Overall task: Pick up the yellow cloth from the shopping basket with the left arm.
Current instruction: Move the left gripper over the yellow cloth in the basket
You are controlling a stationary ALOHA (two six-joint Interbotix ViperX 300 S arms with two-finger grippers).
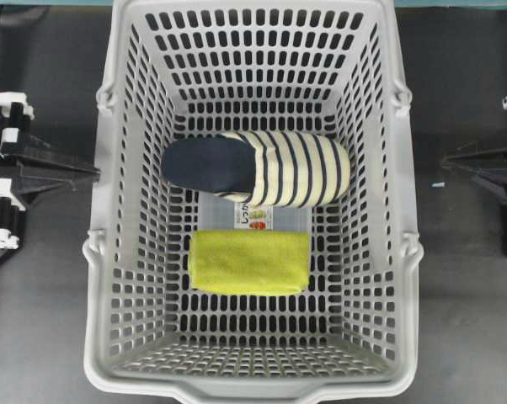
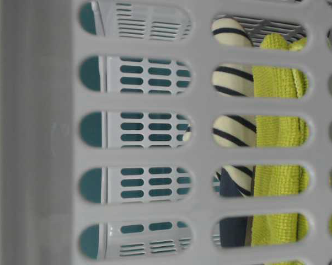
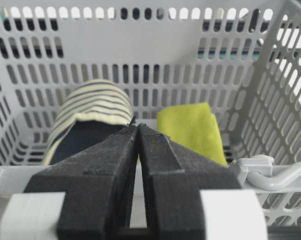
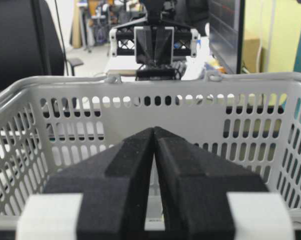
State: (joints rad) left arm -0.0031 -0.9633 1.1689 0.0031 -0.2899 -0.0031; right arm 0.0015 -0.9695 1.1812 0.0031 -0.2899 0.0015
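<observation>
My left gripper is going to close on the middle of the folded yellow cloth (image 1: 249,263) (image 3: 189,132) and squeeze its long sides together.
The yellow cloth (image 1: 249,262) lies folded flat on the floor of the grey shopping basket (image 1: 110,252), in its near half. It also shows in the left wrist view (image 3: 190,130) and in the table-level view (image 2: 279,132). My left gripper (image 1: 93,172) is shut and empty, outside the basket's left wall at rim height; in its own view its tips (image 3: 136,126) meet, with the cloth beyond and to the right. My right gripper (image 1: 445,160) is shut and empty outside the right wall, its tips (image 4: 154,130) facing the basket wall (image 4: 140,90).
A cream-and-navy striped slipper (image 1: 258,167) lies across the basket just behind the cloth, also in the left wrist view (image 3: 90,115). A clear labelled package (image 1: 258,217) lies under both. The basket's walls stand between each gripper and the contents.
</observation>
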